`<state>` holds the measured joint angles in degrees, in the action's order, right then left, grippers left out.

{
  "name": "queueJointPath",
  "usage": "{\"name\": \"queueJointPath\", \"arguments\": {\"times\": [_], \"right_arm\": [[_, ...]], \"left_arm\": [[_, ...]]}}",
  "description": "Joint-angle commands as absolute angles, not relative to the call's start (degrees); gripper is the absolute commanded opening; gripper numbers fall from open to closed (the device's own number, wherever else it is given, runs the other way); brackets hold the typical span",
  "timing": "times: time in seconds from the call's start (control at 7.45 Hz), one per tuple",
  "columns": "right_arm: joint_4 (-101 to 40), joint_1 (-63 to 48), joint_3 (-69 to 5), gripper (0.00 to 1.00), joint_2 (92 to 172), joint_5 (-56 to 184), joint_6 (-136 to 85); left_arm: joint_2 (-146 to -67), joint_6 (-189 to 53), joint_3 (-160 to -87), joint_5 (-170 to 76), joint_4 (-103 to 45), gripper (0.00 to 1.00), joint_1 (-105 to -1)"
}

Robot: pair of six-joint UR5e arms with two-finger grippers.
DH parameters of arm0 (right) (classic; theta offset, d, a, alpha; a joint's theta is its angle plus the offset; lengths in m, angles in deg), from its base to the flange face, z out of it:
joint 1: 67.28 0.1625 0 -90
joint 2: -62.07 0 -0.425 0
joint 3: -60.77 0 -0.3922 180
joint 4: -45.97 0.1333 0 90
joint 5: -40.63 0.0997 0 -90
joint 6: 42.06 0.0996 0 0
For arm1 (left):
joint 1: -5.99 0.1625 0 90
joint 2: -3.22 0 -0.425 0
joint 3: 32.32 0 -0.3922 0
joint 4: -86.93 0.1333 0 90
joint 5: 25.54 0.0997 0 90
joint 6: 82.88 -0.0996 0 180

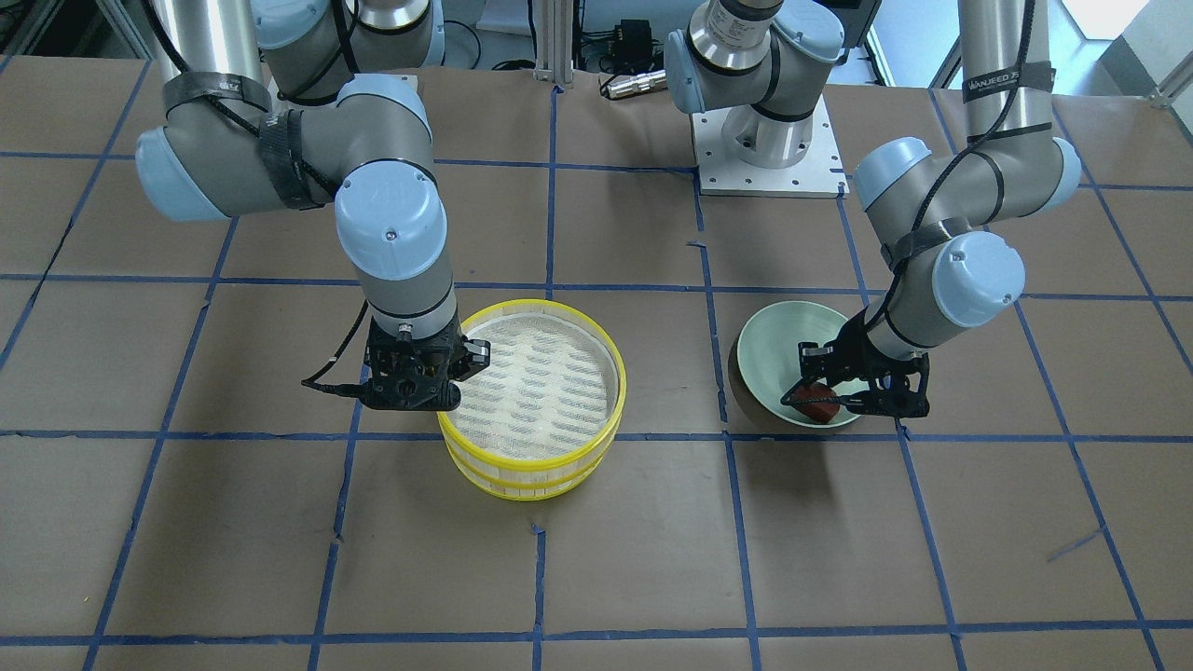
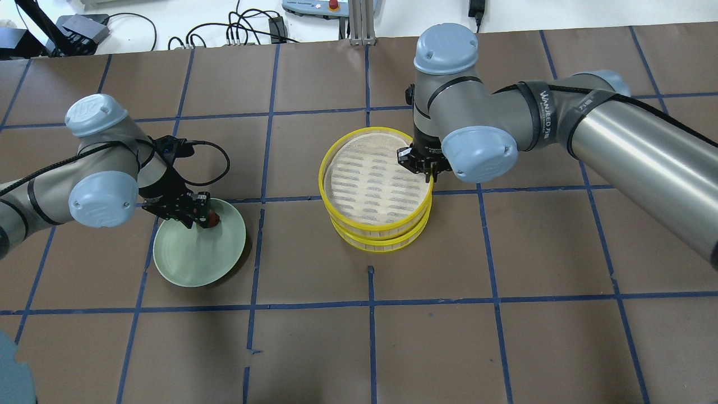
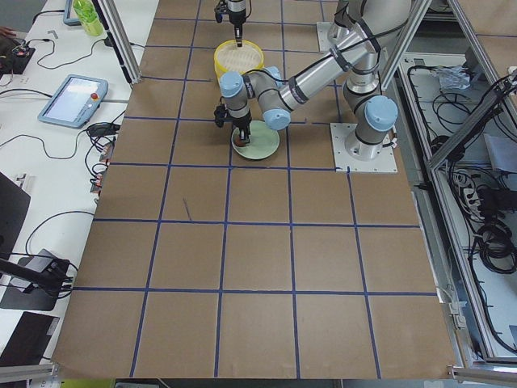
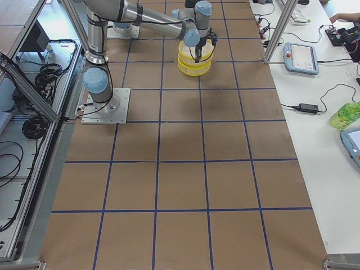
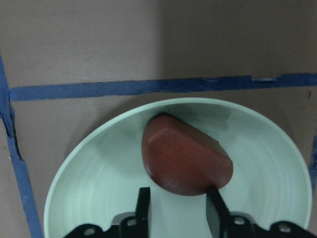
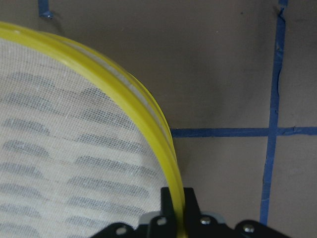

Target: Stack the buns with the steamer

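Observation:
I need to let the reddish-brown bun go from my left gripper on the yellow steamer's mesh (image 1: 593,359), beside the rim that faces the green plate. The bun still lies on the pale green plate.
The reddish-brown oval bun (image 5: 183,158) lies on the pale green plate (image 5: 89,188). My left gripper (image 5: 178,198) has its two fingers apart at the bun's near end; both also show in the front view, gripper (image 1: 825,396) and bun (image 1: 814,408). The yellow steamer (image 2: 373,185) stands as two stacked tiers with a mesh top. My right gripper (image 6: 177,198) is shut on the top tier's yellow rim (image 6: 143,99), at the steamer's far right side in the overhead view (image 2: 423,168). The white bun is hidden or out of view.
The brown table is marked with a blue tape grid (image 2: 370,303). The plate (image 2: 190,258) sits about one grid square left of the steamer in the overhead view. The right arm's base plate (image 1: 769,168) is at the robot's side of the table.

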<state>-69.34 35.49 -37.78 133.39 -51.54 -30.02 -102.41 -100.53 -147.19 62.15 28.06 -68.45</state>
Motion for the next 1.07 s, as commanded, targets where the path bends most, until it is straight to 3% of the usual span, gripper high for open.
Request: {"name": "queueJointPath", "arguments": {"times": [0.0, 0.94], "right_arm": [[-69.43, 34.94, -37.94, 0.05, 133.26, -51.57, -30.90], [-69.51, 35.20, -38.11, 0.07, 132.91, -51.92, -29.85]], "left_arm": [[-102.60, -100.64, -147.11, 61.56, 31.19, 0.00, -68.90], [-93.11, -97.47, -139.38, 62.35, 23.13, 0.00, -74.70]]}}
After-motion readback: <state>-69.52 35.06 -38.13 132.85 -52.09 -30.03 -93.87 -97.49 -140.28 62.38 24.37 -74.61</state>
